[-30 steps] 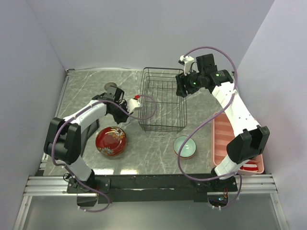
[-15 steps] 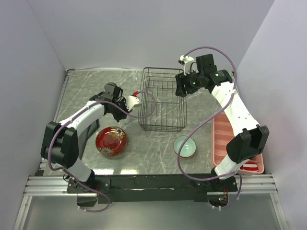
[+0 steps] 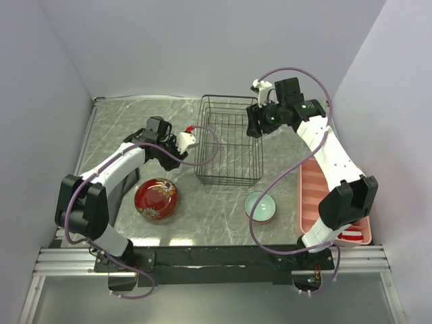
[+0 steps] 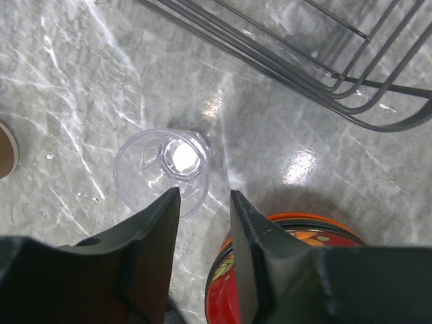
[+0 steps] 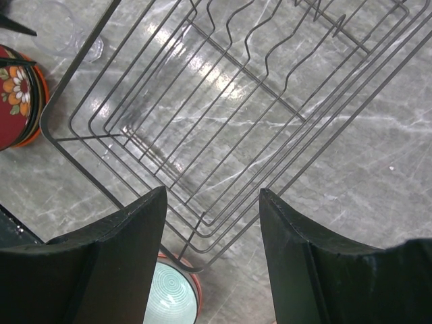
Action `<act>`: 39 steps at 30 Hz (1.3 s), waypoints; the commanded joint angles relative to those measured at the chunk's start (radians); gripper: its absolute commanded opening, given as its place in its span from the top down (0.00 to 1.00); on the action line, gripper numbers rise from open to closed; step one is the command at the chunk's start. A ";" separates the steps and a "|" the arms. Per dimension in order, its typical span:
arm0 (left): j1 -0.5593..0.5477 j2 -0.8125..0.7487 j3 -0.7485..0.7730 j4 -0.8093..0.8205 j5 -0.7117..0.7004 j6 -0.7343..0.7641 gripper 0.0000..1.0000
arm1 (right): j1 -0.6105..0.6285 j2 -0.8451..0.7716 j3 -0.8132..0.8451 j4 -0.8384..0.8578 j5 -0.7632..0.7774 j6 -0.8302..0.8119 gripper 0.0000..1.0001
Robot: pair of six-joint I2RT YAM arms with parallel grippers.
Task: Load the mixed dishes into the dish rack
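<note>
My left gripper is facing a clear plastic cup with its opening up, so it should pinch the cup's rim (image 4: 207, 177) and turn the cup's base toward my right gripper to hand it over.
The black wire dish rack (image 3: 228, 179) stands mid-table; nothing shows inside it. My left gripper (image 3: 187, 140) is just left of it, its jaws a little apart with nothing clamped (image 4: 202, 196). A clear plastic cup (image 4: 162, 169) lies at its fingertips. The glossy red floral bowl (image 3: 156, 198) sits nearer, also under the left fingers (image 4: 290, 263). A tan cup (image 4: 5, 150) peeks in at the left edge. My right gripper (image 3: 254, 127) hangs open and empty over the rack's right side (image 5: 212, 196). The pale mint-green bowl (image 3: 260, 206) sits in front of the rack (image 5: 167, 297).
A pink compartment tray (image 3: 317, 196) runs along the right edge, with red-and-white items (image 3: 352, 235) at its near end. Something dark (image 3: 123, 191) lies under the left arm. Grey walls close in the table on three sides.
My left gripper has shifted slightly toward the far side, beside the rack. The right arm has barely moved.
</note>
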 commanded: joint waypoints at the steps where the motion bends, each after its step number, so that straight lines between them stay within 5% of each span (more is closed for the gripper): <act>1: -0.004 -0.008 0.027 0.032 -0.012 -0.012 0.56 | 0.004 -0.036 0.004 0.034 0.004 0.010 0.35; 12: -0.004 0.087 0.041 0.010 -0.021 -0.017 0.60 | 0.004 -0.053 -0.030 0.040 0.010 0.007 0.35; 21: -0.004 0.076 0.061 0.004 -0.010 -0.037 0.98 | 0.004 -0.046 -0.028 0.043 0.010 0.008 0.35; 29: -0.004 -0.049 0.142 -0.063 -0.081 -0.026 0.99 | 0.004 0.014 0.087 0.005 0.010 0.036 0.35; 37: -0.041 -0.342 0.009 0.305 -0.268 -0.057 0.99 | -0.007 0.155 0.401 -0.008 -0.123 0.157 0.29; 39: -0.086 -0.382 -0.040 0.399 -0.329 -0.016 0.99 | -0.009 0.152 0.395 0.019 -0.210 0.264 0.16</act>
